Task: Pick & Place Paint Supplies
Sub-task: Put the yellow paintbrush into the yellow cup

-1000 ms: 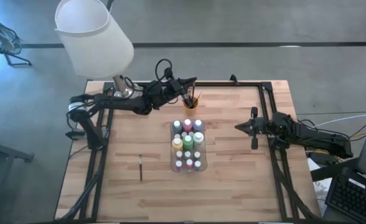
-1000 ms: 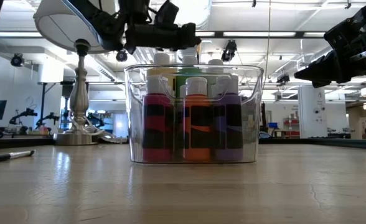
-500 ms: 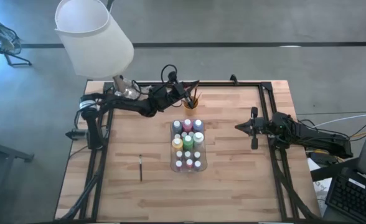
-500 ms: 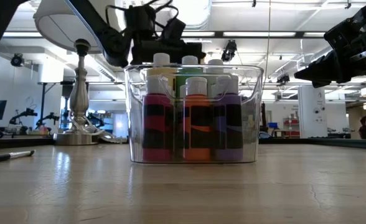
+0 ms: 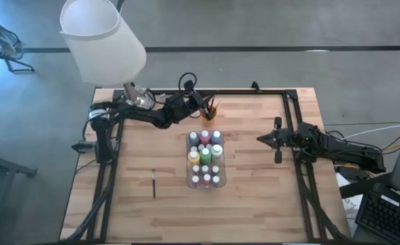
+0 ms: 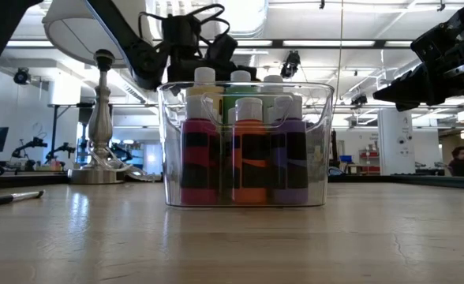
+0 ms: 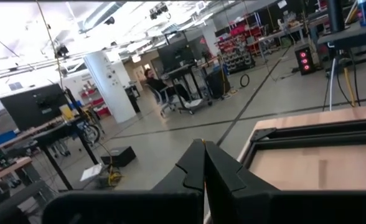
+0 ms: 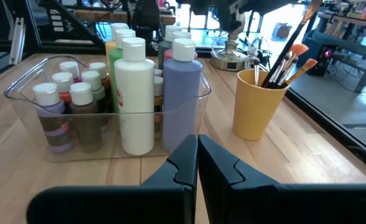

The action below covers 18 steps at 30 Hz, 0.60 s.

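Observation:
I will let go of a paintbrush with my left gripper in the orange cup (image 5: pixel 211 111) just past the far end of the tray.
A clear tray (image 5: pixel 188 162) at the table's middle holds several upright paint bottles (image 5: pixel 205 156) with white caps; in the right wrist view they show pink, purple, green and white (image 8: pixel 136 99). An orange cup (image 5: pixel 209 113) with paintbrushes (image 8: pixel 282 62) standing in it sits just beyond the tray's far end. My left gripper (image 5: pixel 202 102) is shut with a paintbrush held between its fingers (image 7: pixel 203 165). It hovers by the cup's left side, above the rim. One dark paintbrush (image 5: pixel 154 184) lies flat near the table's left. My right gripper (image 5: pixel 260 139) waits shut at the right, clear of everything.
A lamp with a big white shade (image 5: pixel 101 41) stands on its metal base (image 5: pixel 135 95) at the far left corner, close to my left arm. Bare wood lies between the tray and the loose paintbrush, and also along the near edge (image 5: pixel 207 218). A black frame runs along the table's edges.
My left arm has sunk toward the table beside the orange cup. Its gripper has stayed shut.

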{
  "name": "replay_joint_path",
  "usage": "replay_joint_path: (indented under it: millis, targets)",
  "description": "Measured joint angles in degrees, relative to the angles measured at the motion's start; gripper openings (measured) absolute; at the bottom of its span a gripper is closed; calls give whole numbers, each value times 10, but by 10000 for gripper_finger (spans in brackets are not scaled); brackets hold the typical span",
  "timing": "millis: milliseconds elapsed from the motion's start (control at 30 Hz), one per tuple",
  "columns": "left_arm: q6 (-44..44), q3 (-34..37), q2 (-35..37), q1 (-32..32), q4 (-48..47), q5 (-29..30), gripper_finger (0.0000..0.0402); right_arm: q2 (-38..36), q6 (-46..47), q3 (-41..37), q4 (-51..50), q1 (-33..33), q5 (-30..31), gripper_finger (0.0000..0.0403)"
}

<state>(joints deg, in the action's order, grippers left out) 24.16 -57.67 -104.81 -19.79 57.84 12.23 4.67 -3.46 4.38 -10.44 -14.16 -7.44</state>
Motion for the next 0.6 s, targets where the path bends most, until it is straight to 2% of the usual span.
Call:
replay_joint_path:
  millis: [600]
  targets:
    - [-38,41,0,1,2,-4,0,0,0,0,0,0,0,8]
